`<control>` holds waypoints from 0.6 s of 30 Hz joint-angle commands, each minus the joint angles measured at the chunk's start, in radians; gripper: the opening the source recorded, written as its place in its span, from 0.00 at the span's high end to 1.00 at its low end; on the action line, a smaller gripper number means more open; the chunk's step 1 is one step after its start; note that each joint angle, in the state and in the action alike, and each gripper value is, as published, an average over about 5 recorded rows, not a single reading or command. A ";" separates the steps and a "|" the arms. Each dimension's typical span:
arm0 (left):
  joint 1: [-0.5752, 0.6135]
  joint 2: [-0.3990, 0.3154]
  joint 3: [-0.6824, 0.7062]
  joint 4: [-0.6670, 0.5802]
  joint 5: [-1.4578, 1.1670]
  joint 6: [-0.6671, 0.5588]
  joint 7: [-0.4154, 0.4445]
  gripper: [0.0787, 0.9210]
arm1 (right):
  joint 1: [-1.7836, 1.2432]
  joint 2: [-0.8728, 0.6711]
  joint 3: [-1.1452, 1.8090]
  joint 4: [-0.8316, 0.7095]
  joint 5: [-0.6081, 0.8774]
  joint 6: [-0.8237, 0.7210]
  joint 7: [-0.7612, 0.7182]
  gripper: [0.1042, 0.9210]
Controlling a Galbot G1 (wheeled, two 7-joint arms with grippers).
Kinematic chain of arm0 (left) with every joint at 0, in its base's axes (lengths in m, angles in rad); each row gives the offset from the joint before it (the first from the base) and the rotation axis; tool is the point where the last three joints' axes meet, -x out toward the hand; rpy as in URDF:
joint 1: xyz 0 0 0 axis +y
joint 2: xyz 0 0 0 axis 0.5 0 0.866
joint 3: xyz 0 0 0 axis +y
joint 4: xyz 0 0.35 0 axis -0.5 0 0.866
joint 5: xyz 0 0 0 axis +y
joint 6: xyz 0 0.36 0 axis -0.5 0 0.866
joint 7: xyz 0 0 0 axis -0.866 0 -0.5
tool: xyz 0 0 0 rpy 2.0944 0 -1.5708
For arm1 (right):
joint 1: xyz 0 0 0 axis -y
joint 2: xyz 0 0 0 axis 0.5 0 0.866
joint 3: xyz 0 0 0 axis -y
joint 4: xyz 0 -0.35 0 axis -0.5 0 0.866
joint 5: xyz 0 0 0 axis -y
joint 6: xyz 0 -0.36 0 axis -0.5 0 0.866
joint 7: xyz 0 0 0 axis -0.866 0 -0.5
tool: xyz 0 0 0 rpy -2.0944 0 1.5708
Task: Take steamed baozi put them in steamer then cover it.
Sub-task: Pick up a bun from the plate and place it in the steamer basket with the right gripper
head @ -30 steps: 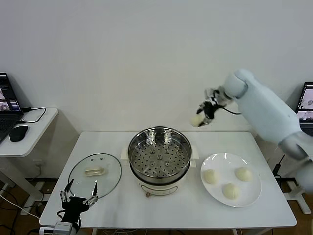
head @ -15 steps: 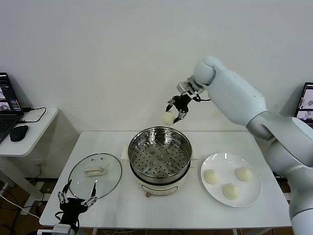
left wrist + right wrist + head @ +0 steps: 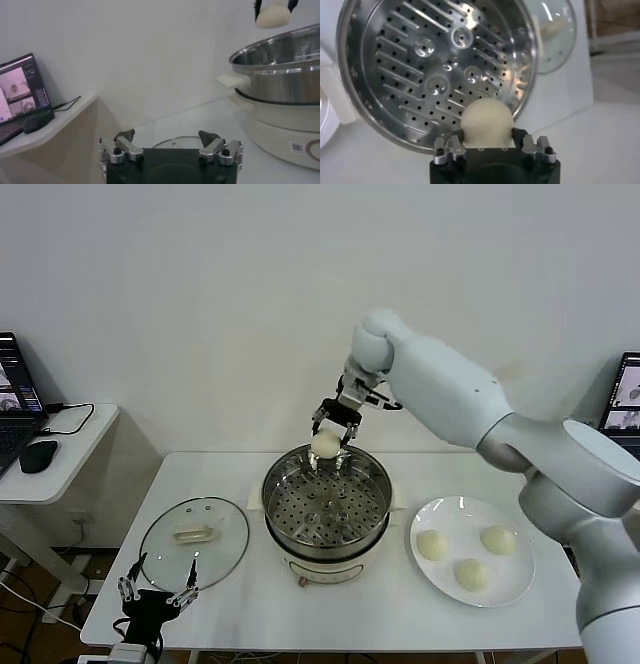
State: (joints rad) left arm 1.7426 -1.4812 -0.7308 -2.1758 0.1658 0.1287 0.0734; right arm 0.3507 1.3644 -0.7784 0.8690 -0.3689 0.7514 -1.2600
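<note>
Next, I set the baozi down with my right gripper on the perforated tray (image 3: 321, 475) (image 3: 472, 105) between the tray's centre and the steamer's far rim. The baozi is still above the far rim.
My right gripper (image 3: 333, 427) is shut on one cream-white baozi (image 3: 325, 444) and holds it in the air over the far rim of the steamer (image 3: 326, 502). The right wrist view shows that baozi (image 3: 487, 122) between the fingers, above the edge of the empty perforated tray (image 3: 435, 65). Three more baozi (image 3: 465, 555) lie on the white plate (image 3: 520, 584) to the right of the steamer. The glass cover (image 3: 194, 539) with its cream handle lies flat on the table to the steamer's left. My left gripper (image 3: 157, 586) hangs open, empty, at the table's front left corner just before the cover.
A side desk (image 3: 60, 454) with a laptop (image 3: 15, 404) and a mouse (image 3: 38, 456) stands left of the white table (image 3: 360, 624). Another screen (image 3: 625, 399) shows at the right edge. A wall rises close behind the table.
My right arm has swung left with the baozi, from high above the table's right part to just over the steamer's far rim, and has come lower. The left arm has not moved.
</note>
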 commanded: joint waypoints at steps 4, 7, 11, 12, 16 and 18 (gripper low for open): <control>-0.001 -0.003 0.007 0.009 0.004 0.000 0.000 0.12 | -0.030 0.030 -0.022 0.001 -0.141 0.077 0.086 0.39; -0.002 -0.004 0.012 0.018 0.006 0.000 0.000 0.12 | -0.041 0.043 -0.020 -0.023 -0.144 0.077 0.090 0.39; -0.003 -0.003 0.014 0.028 0.007 -0.001 0.000 0.12 | -0.061 0.060 -0.015 -0.062 -0.151 0.077 0.109 0.39; -0.003 -0.003 0.014 0.028 0.007 -0.001 0.000 0.12 | -0.066 0.063 -0.014 -0.068 -0.154 0.077 0.113 0.38; -0.004 0.000 0.012 0.031 0.006 0.000 0.000 0.12 | -0.086 0.073 -0.011 -0.080 -0.165 0.076 0.119 0.38; -0.005 0.001 0.012 0.036 0.006 0.000 0.000 0.12 | -0.093 0.077 -0.010 -0.086 -0.169 0.076 0.119 0.38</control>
State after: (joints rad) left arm 1.7370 -1.4809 -0.7183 -2.1437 0.1717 0.1286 0.0731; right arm 0.2804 1.4286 -0.7874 0.8074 -0.5042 0.8134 -1.1665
